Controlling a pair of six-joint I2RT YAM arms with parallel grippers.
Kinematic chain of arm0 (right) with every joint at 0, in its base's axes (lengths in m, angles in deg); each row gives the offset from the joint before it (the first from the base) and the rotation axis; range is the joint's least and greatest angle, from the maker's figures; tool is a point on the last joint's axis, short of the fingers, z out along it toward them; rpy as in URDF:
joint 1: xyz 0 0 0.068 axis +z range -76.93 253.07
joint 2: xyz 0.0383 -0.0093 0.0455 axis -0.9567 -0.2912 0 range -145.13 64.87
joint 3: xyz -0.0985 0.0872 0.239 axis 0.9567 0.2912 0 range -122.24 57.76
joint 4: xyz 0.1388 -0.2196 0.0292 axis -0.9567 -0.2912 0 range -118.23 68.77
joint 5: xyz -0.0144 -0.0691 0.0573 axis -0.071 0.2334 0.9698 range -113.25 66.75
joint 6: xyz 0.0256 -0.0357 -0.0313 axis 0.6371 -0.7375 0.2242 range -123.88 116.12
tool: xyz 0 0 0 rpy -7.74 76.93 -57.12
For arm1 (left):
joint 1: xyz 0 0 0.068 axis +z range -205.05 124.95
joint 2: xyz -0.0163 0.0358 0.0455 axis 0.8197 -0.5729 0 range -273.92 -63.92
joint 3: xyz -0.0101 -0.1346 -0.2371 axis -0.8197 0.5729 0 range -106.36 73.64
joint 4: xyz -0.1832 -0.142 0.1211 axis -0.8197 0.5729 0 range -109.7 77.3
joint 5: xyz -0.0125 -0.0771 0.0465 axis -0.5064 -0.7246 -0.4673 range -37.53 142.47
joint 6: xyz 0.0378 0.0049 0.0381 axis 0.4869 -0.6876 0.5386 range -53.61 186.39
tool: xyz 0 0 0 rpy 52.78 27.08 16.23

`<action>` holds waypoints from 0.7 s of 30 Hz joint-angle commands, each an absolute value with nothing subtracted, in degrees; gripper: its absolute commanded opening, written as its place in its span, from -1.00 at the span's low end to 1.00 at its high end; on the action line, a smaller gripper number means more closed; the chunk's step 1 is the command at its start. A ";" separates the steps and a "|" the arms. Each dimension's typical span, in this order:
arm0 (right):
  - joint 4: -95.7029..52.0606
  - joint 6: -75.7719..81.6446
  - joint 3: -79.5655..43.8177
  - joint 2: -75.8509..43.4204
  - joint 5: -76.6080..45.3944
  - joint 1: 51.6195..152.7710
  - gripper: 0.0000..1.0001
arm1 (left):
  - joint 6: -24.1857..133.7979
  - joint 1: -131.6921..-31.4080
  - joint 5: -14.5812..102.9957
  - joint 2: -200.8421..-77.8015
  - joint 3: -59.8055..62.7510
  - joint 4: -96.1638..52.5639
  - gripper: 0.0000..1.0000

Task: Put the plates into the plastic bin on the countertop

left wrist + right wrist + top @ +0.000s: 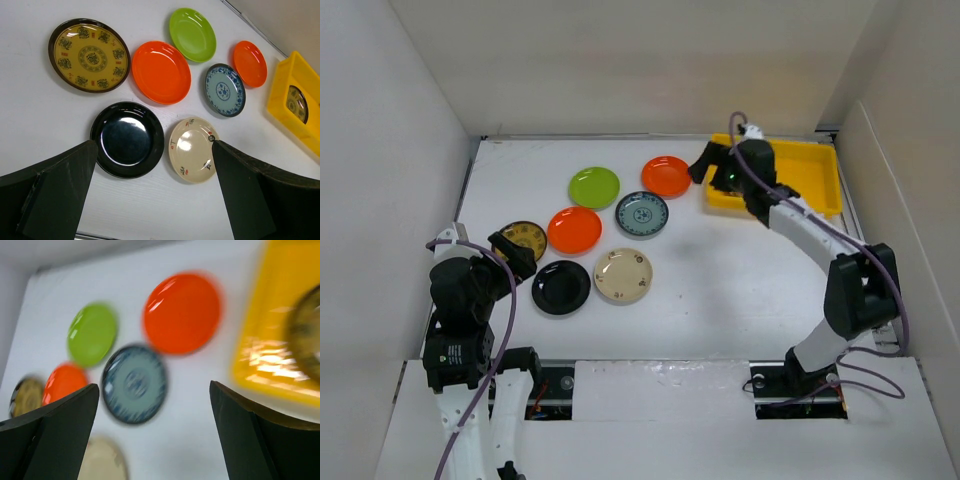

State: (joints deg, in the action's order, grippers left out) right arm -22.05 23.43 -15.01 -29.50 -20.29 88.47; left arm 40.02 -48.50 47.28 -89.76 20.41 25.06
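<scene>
The cream plate's rim [651, 270] [125, 466], on the side facing away from the black plate, should be the next spot for my right gripper to go to and close on.
Seven plates lie on the white countertop [720, 270]: lime green [593, 187], two orange [667, 176] [574, 230], blue-patterned [642, 214], brown-and-gold [524, 240], black [561, 287] and cream [623, 275]. The yellow bin [815, 178] stands at the back right. A second brown-and-gold plate [297, 103] lies in it, also blurred in the right wrist view [307, 335]. My right gripper [704, 166] is open and empty, above the bin's left edge. My left gripper [515, 251] is open and empty, raised over the left plates, with the black plate [127, 139] and cream plate [192, 149] below it.
White walls enclose the countertop on the left, back and right. The right arm reaches from its base [800, 375] diagonally over the countertop to the bin. The right wrist view is motion-blurred.
</scene>
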 commanded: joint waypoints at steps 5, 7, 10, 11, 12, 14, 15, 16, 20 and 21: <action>-2.88 28.02 6.59 -30.75 -2.52 102.41 0.73 | 40.81 -48.11 46.67 -89.76 20.56 22.75 0.99; 5.87 28.82 12.81 -31.29 0.56 105.22 0.70 | 40.81 -48.11 46.67 -89.76 20.56 22.75 0.99; 15.48 30.57 17.84 -35.05 3.81 107.25 0.70 | 40.81 -48.11 46.67 -89.76 20.56 22.75 0.99; 16.73 31.79 18.38 -37.42 3.82 107.26 0.67 | 40.81 -48.11 46.67 -89.76 20.56 22.75 0.99; 17.87 31.81 18.91 -38.40 4.43 107.26 0.67 | 40.81 -48.11 46.67 -89.76 20.56 22.75 0.99; 19.90 32.42 19.43 -40.24 4.44 107.87 0.58 | 40.81 -48.11 46.67 -89.76 20.56 22.75 0.99; 20.52 33.12 19.44 -41.73 4.44 107.87 0.54 | 40.81 -48.11 46.67 -89.76 20.56 22.75 0.99; 20.52 33.12 19.44 -42.53 3.92 108.57 0.50 | 40.81 -48.11 46.67 -89.76 20.56 22.75 0.99; 20.52 33.74 19.44 -45.08 3.30 109.28 0.22 | 40.81 -48.11 46.67 -89.76 20.56 22.75 0.99; 20.52 34.26 19.44 -45.09 2.77 109.28 0.05 | 40.81 -48.11 46.67 -89.76 20.56 22.75 0.99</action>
